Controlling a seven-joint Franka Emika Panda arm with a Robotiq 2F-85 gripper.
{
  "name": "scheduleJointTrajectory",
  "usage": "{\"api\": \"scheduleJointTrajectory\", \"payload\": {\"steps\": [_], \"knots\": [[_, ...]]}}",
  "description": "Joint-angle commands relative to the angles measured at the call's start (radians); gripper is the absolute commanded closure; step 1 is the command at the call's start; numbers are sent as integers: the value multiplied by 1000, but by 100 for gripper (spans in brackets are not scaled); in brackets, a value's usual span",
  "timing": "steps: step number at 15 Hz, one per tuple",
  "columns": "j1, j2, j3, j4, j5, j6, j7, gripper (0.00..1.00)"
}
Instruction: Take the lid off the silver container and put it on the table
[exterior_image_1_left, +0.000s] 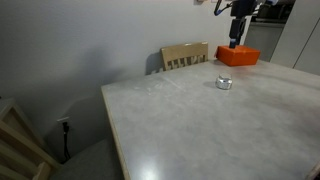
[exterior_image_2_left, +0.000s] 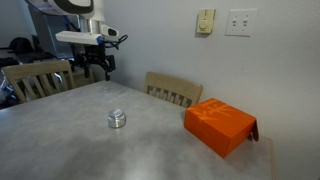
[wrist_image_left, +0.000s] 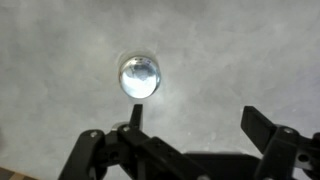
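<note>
The silver container's lid is next for my gripper, which should close around the lid's outer edge (exterior_image_1_left: 224, 78) (wrist_image_left: 139, 77), so that the lid comes off the top.
The small shiny silver container (exterior_image_1_left: 224, 83) stands on the pale marbled table (exterior_image_1_left: 190, 130) and shows in both exterior views (exterior_image_2_left: 117, 119). Its round silver lid (wrist_image_left: 140, 76) sits on top of it and hides the pot's body in the wrist view. My gripper (exterior_image_1_left: 238, 38) hangs well above the table, apart from the container, in both exterior views (exterior_image_2_left: 95, 68). In the wrist view its two fingers (wrist_image_left: 197, 122) are spread wide with only bare table (wrist_image_left: 250, 50) between them. The container lies beyond the fingertips, nearer the left finger.
An orange rectangular box (exterior_image_1_left: 238, 56) lies on the table behind the container, also in an exterior view (exterior_image_2_left: 220, 125). A light wooden slatted chair (exterior_image_1_left: 185, 56) stands at the table's far edge (exterior_image_2_left: 175, 90). Another chair (exterior_image_2_left: 35, 78) stands under the arm.
</note>
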Motion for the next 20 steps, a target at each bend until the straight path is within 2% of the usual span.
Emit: {"api": "scheduleJointTrajectory", "payload": {"steps": [1,4,7,10,13,16,20], "knots": [[50,15,-2,6,-104,-84,199,0],[57,28,-6,-21,-139,-45,316,0],[36,59,-7,-61,-88,76,378,0],[5,105,9,-91,10,220,358,0],[-8,153,4,-98,53,342,350,0],[-15,179,-10,-110,60,386,370,0],[-6,186,-48,-123,26,372,408,0]]}}
